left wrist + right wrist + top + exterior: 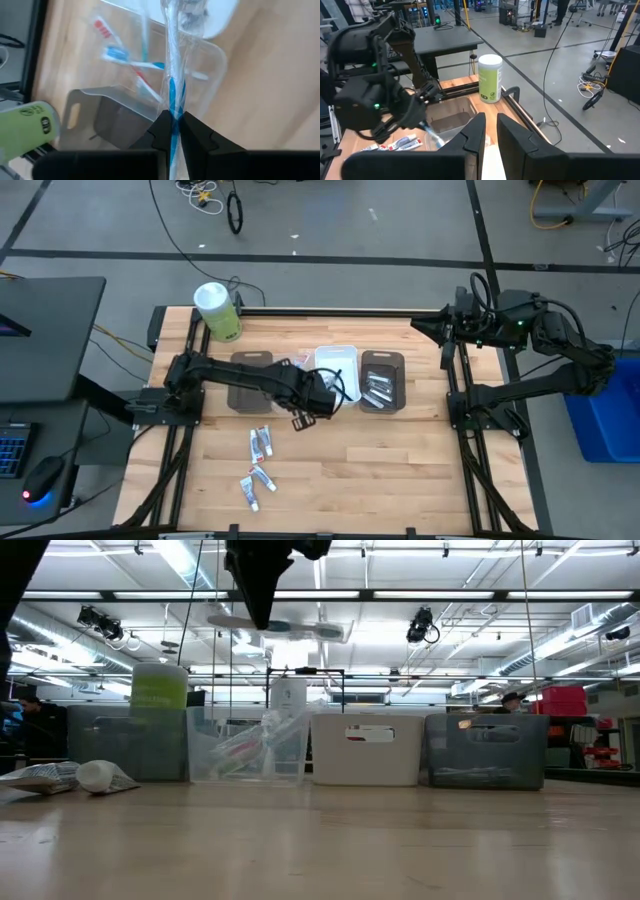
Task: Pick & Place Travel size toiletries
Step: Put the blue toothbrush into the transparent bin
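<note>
My left gripper will let go of the blue-and-white toothbrush on top of the other toothbrushes in the clear tray (pixel 292 392) (pixel 162 75).
My left gripper (pixel 173 122) is shut on a blue-and-white toothbrush (pixel 172 75) in a clear wrapper. It hovers above the clear tray (pixel 200 65), which holds other toothbrushes (pixel 125 55). In the high view this gripper (pixel 312 405) is mid-table by the trays. In the low view it (pixel 262 600) hangs high with the toothbrush (pixel 285 628) under it. Several toothpaste tubes (pixel 260 442) lie flat on the table nearer the front. My right gripper (pixel 491 131) waits at the far right corner, open by a narrow gap. My left gripper pinches the wrapped toothbrush between its two fingers at the blue-striped handle part (pixel 173 107), wrapper and brush together. The fingers come from above. The toothbrush is lifted clear of the table and trays and sticks out roughly level beyond the fingertips (pixel 262 622).
A row of trays stands mid-table: a dark one (pixel 250 375), the clear one, a white one (pixel 337 362) and a dark one with silvery tubes (pixel 382 385). A green-white canister (pixel 217 310) stands at the far left corner. Bare wood lies toward the near edge.
</note>
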